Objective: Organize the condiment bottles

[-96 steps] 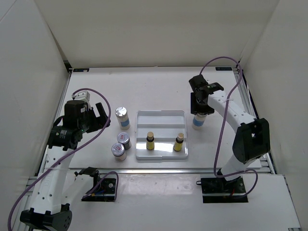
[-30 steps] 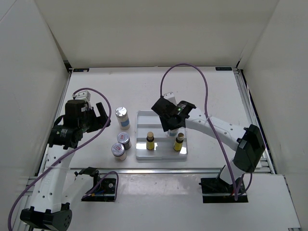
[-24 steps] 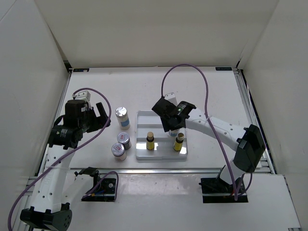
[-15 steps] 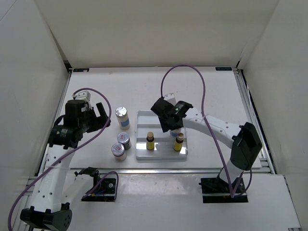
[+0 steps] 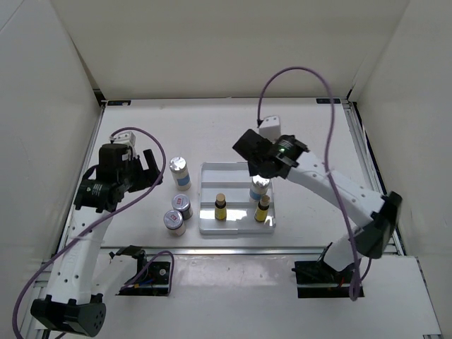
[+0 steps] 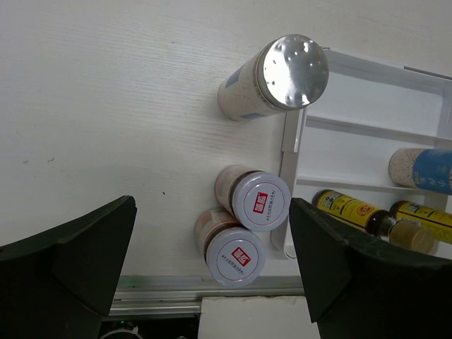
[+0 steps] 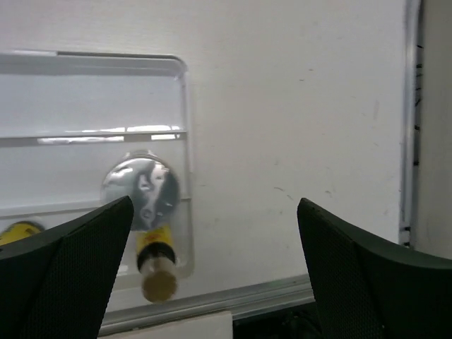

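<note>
The blue-labelled shaker stands outside the white tray, and my left gripper will next go to its silver lid [image 5: 177, 163] [image 6: 294, 71] and close there.
A white shaker jar with a silver lid [image 5: 258, 188] [image 7: 140, 191] stands in the right part of the white tray [image 5: 236, 171], behind a yellow bottle [image 5: 263, 209] [image 7: 155, 262]. My right gripper [image 5: 263, 171] [image 7: 214, 203] hangs open above it, empty, and the jar's lid shows beside its left finger. A second yellow bottle [image 5: 220, 206] stands in the tray's front row. Left of the tray stand a blue-labelled shaker [image 5: 179, 171] [image 6: 282, 74] and two red-labelled jars [image 5: 183, 205] [image 5: 174, 222] [image 6: 260, 201] [image 6: 236, 256]. My left gripper [image 5: 157, 171] [image 6: 212, 206] is open above the table, left of these.
The tray's [image 6: 367, 131] back and middle steps are bare on the left side. A metal rail [image 5: 247, 248] runs along the table's near edge. White walls close in the left, back and right sides.
My right gripper opened, let go of the shaker jar in the tray, and drew up and back to the right. The left arm barely shifted.
</note>
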Action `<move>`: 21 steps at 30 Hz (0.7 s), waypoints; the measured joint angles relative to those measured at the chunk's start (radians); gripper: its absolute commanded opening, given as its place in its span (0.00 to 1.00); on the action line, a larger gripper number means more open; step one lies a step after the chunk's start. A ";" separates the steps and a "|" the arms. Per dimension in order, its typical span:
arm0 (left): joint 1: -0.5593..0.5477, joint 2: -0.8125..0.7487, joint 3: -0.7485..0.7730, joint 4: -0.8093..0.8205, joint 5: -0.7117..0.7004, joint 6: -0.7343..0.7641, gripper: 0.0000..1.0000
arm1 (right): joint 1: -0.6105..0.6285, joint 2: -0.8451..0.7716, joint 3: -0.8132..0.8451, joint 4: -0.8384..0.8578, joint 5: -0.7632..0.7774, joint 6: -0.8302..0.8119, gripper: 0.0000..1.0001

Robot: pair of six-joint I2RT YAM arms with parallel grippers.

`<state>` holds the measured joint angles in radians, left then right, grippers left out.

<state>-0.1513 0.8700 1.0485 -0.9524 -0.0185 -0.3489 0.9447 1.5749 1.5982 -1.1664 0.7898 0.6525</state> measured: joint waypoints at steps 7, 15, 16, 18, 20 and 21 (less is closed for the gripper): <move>0.007 0.233 0.119 -0.007 0.050 -0.016 1.00 | -0.050 -0.289 -0.187 -0.113 0.116 0.075 1.00; -0.003 0.436 0.247 0.029 0.096 -0.002 0.98 | -0.090 -0.357 -0.470 -0.114 0.098 0.133 1.00; -0.012 0.470 0.272 0.039 0.084 0.005 0.98 | -0.091 -0.362 -0.485 -0.113 0.098 0.139 1.00; -0.036 0.521 0.286 0.058 0.064 0.013 0.98 | -0.094 -0.373 -0.506 -0.110 0.097 0.153 1.00; -0.060 0.557 0.283 0.058 0.054 0.019 0.98 | -0.095 -0.380 -0.517 -0.107 0.093 0.159 1.00; -0.074 0.570 0.281 0.060 0.048 0.021 0.98 | -0.095 -0.380 -0.517 -0.104 0.092 0.161 1.00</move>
<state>-0.2249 1.4403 1.3296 -0.8921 0.0299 -0.3279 0.8494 1.1950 1.0813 -1.2701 0.8822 0.8135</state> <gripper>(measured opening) 0.982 0.998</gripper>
